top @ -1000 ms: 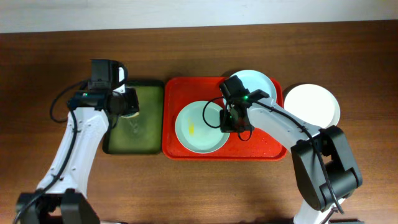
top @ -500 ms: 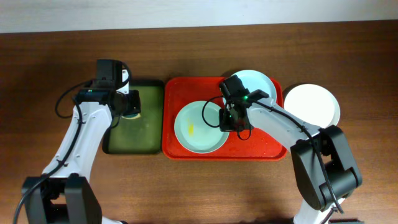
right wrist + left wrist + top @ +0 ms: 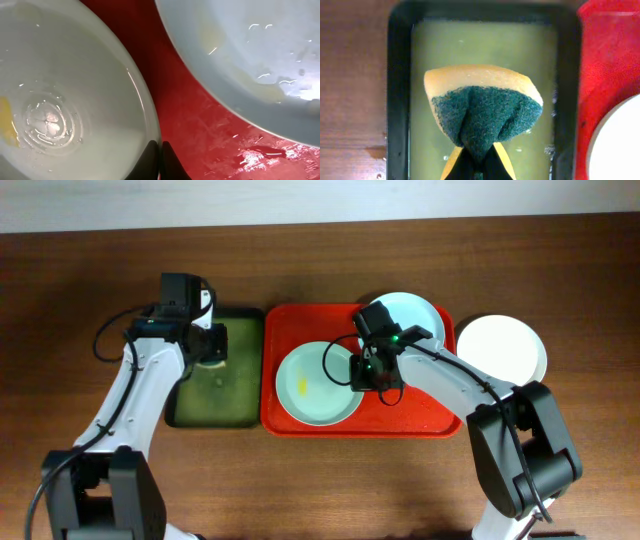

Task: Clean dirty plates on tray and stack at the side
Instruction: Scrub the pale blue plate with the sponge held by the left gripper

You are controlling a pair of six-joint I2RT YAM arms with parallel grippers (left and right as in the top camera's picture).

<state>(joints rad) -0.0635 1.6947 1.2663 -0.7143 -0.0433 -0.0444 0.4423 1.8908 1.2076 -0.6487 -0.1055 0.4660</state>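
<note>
My left gripper is to let go of the yellow sponge near the middle of the dark green tray (image 3: 229, 368) (image 3: 505, 127), a little toward the red tray. The sponge is now held above the green tray.
A pale mint-green plate (image 3: 312, 386) with a yellow smear lies on the red tray (image 3: 420, 416). My right gripper (image 3: 366, 376) is shut on its right rim, which shows pinched between the fingers in the right wrist view (image 3: 159, 150). A second mint plate (image 3: 412, 313) lies at the tray's back right and also shows in the right wrist view (image 3: 250, 55). A white plate (image 3: 502, 348) sits on the table right of the tray. My left gripper (image 3: 208, 346) is shut on a yellow sponge with a green scouring face (image 3: 482, 112), held above the dark green tray (image 3: 215, 395).
The dark green tray (image 3: 397, 100) holds yellowish soapy water and sits directly left of the red tray (image 3: 605, 60). Bare wooden table surrounds both trays. A pale wall edge runs along the back.
The left gripper has moved a little right and back with the sponge. The right gripper has shifted the mint plate slightly left on the red tray.
</note>
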